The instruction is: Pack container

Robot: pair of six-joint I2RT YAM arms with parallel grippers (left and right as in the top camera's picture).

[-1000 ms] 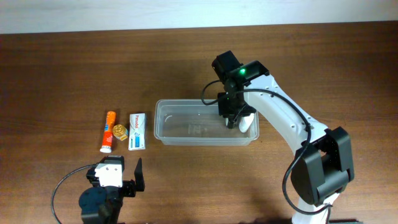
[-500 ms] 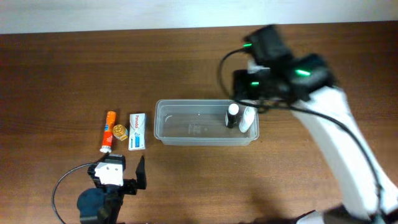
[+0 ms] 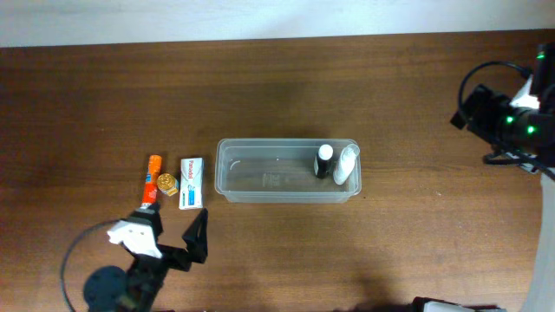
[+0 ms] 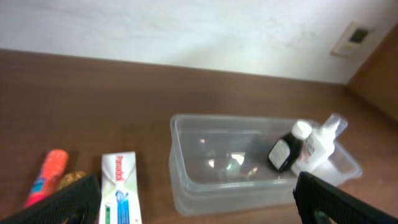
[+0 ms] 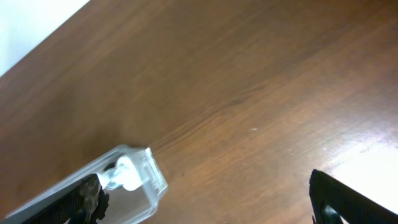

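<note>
The middle of the orange tube (image 3: 152, 179) (image 4: 45, 178), beside the small gold item, will be gripped next by my left gripper, which should go there and close.
The container (image 3: 286, 142) is a clear plastic tub at the table's centre. At its right end a dark bottle with a white cap (image 3: 323, 161) stands beside a white bottle (image 3: 347, 165). My right arm (image 3: 512, 121) is far off at the table's right edge. In the right wrist view the right gripper (image 5: 211, 205) is open over bare wood, with the container's corner (image 5: 152, 177) at lower left. My left gripper (image 4: 199, 208) is open and empty near the front left, facing the container (image 4: 205, 186) and the dark bottle (image 4: 283, 152).
Left of the tub lie an orange tube (image 3: 151, 182), a small gold item (image 3: 166, 183) and a white box with blue print (image 3: 191, 182). The box (image 4: 119, 186) sits just ahead of my left fingers. A pale wall borders the table's far edge.
My right gripper opened, left the dark bottle standing in the container, and swung up and away to the right edge. The left arm tilted slightly.
</note>
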